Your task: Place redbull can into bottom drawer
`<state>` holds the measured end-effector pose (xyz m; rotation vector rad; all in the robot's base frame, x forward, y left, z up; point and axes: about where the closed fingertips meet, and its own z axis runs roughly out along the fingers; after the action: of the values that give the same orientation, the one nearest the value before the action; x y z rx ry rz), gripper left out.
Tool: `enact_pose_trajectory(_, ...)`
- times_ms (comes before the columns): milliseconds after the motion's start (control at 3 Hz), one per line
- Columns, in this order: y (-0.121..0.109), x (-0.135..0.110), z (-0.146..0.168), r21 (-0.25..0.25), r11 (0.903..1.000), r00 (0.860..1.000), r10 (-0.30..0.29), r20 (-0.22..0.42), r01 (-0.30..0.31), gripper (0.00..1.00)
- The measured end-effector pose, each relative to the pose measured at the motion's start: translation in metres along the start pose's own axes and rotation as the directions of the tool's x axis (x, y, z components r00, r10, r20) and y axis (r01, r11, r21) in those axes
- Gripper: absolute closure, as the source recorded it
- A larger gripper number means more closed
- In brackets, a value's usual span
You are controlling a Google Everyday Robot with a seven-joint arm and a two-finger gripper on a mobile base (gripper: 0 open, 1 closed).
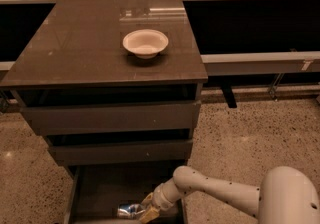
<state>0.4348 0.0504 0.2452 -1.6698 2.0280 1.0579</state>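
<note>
Next, my gripper releases the redbull can on the open bottom drawer's dark bottom [129, 203], midway between its sides.
The redbull can [129, 211] lies on its side, low inside the open bottom drawer [100, 190] of the dark cabinet, near the frame's lower edge. My gripper [146, 210] reaches in from the right on a white arm, with its tan fingers [149, 213] around the can's right end. The two plain-fronted drawers above are closed.
A white bowl [145, 43] sits on the cabinet top [75, 53]. The white arm [225, 193] crosses the lower right over speckled floor. A railing and dark shelf ledges run behind the cabinet.
</note>
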Motion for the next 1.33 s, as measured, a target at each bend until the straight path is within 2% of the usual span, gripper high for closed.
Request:
enact_pose_trajectory(333,0.004,0.009,0.048,-0.047,0.9987,1.0,-0.02,0.009,0.02,1.0)
enact_pose_trajectory(667,-0.008,0.007,0.064,-0.021,0.999,0.999,-0.039,0.013,0.04,1.0)
enact_pose_trajectory(1000,-0.03,0.007,0.07,0.028,0.9975,0.998,-0.065,-0.007,0.065,1.0)
enact_pose_trajectory(1333,-0.055,0.013,0.068,0.094,0.9873,0.992,-0.129,-0.003,0.129,1.0)
